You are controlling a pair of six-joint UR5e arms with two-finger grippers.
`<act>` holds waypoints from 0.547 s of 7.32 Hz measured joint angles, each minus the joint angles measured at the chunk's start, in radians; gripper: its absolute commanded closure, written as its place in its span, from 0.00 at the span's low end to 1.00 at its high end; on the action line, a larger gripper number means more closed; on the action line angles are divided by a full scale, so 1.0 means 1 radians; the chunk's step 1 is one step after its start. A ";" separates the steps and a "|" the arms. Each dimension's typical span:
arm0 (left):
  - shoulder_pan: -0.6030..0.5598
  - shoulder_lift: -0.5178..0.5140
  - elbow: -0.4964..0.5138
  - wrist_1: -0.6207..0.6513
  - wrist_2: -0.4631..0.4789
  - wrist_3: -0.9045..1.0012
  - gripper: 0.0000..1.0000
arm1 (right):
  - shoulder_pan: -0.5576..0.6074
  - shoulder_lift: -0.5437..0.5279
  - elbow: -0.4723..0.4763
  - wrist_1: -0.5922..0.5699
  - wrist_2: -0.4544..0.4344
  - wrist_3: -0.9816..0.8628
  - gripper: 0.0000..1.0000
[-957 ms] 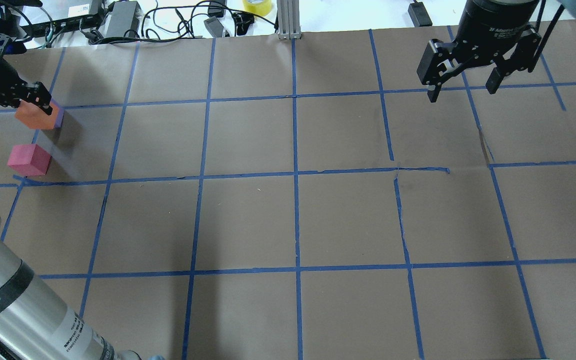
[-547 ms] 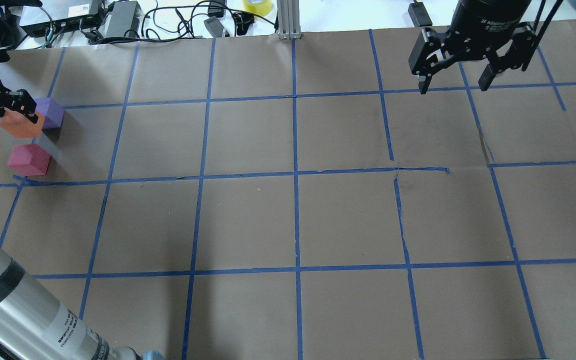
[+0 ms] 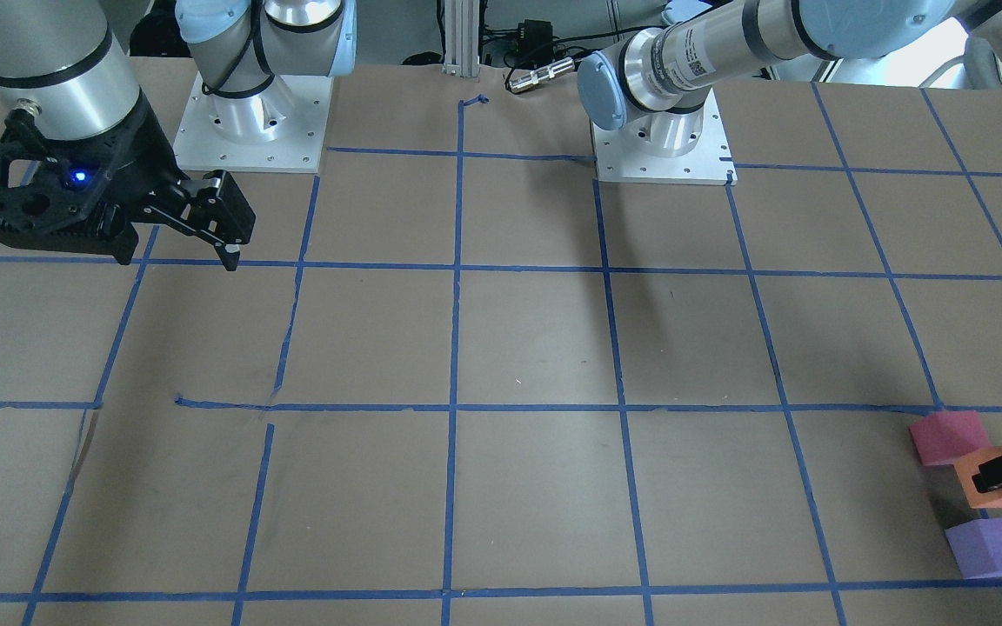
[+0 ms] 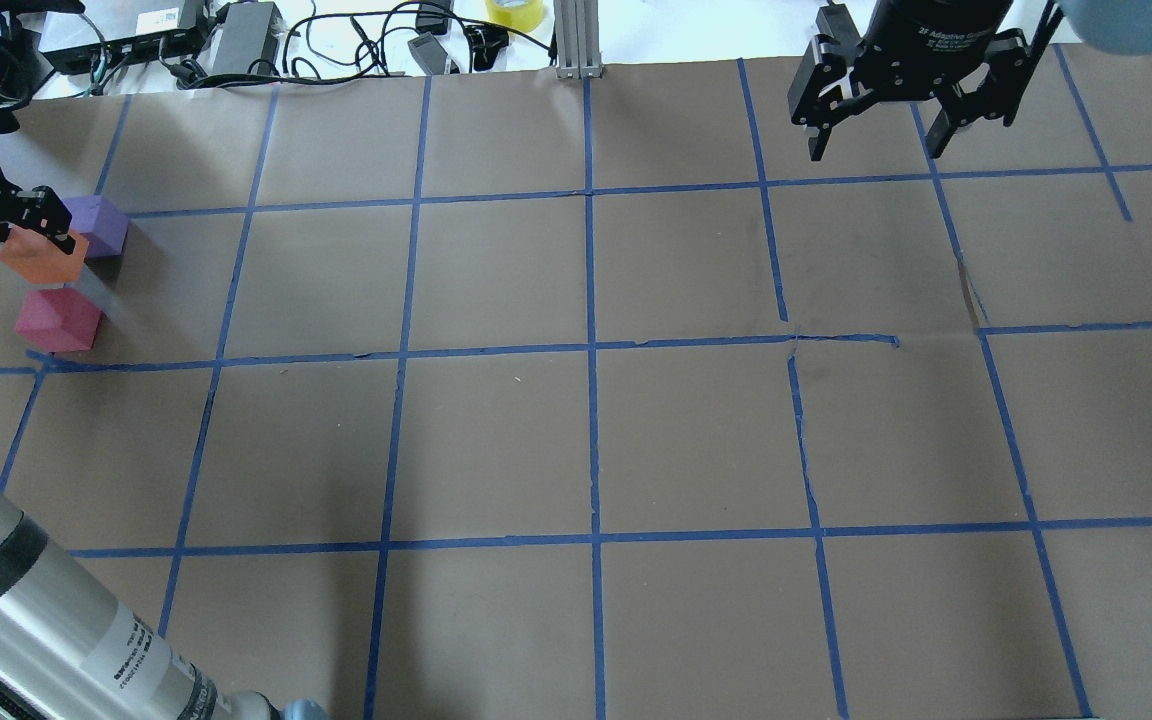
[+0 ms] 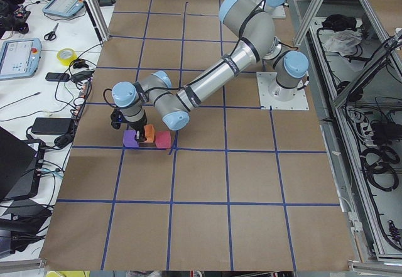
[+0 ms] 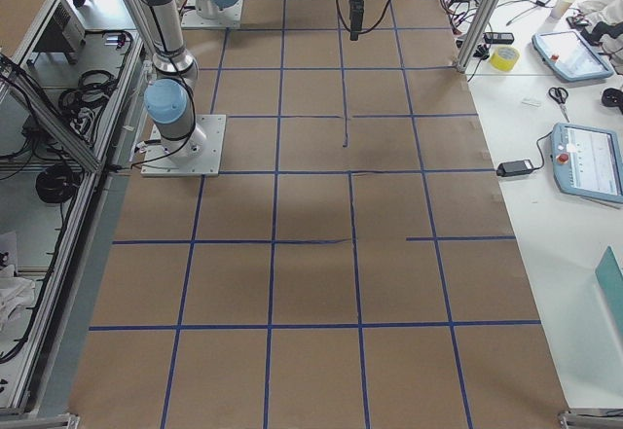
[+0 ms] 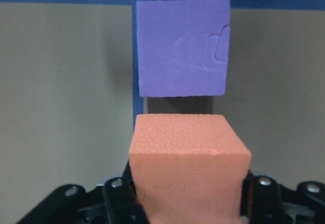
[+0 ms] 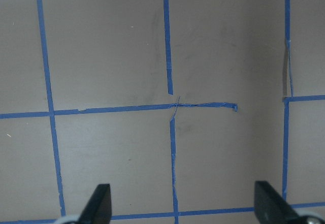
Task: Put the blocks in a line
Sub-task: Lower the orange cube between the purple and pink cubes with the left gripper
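Note:
The orange block will go down on the paper [image 3: 974, 494] [image 7: 180, 138] between the pinkish-red block and the purple block, set there by my left gripper.
My left gripper [image 4: 28, 222] is shut on the orange block [image 4: 36, 262], which sits between the purple block [image 4: 101, 225] and the pinkish-red block [image 4: 56, 318] near the table's left edge. In the left wrist view the orange block [image 7: 188, 168] sits between my fingers, with the purple block [image 7: 183, 54] just beyond it and a narrow gap between them. The front view shows pink [image 3: 949, 436], orange [image 3: 1001, 491] and purple [image 3: 988, 546] in a rough row. The orange block is held up clear of the paper. My right gripper [image 4: 876, 150] is open and empty, high at the far right.
Brown paper with a blue tape grid [image 4: 591, 350] covers the table. Cables, power bricks and a yellow tape roll [image 4: 514, 12] lie beyond the far edge. A metal post [image 4: 576, 40] stands at the far middle. The two arm bases [image 3: 249, 122] stand on the robot's side.
My left gripper has carried the orange block leftward and nearer, off the purple block, into the gap between purple and pink. My right gripper has moved toward the far edge and a little left.

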 measured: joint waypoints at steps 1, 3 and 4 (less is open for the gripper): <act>0.000 -0.001 -0.002 0.001 0.000 0.001 1.00 | -0.001 0.002 -0.001 0.002 0.001 0.000 0.00; 0.000 -0.013 -0.009 0.007 0.009 -0.001 1.00 | -0.003 0.000 -0.006 0.006 -0.002 0.001 0.00; -0.001 -0.020 -0.011 0.011 0.019 -0.002 1.00 | -0.004 -0.005 -0.007 0.015 -0.006 -0.001 0.00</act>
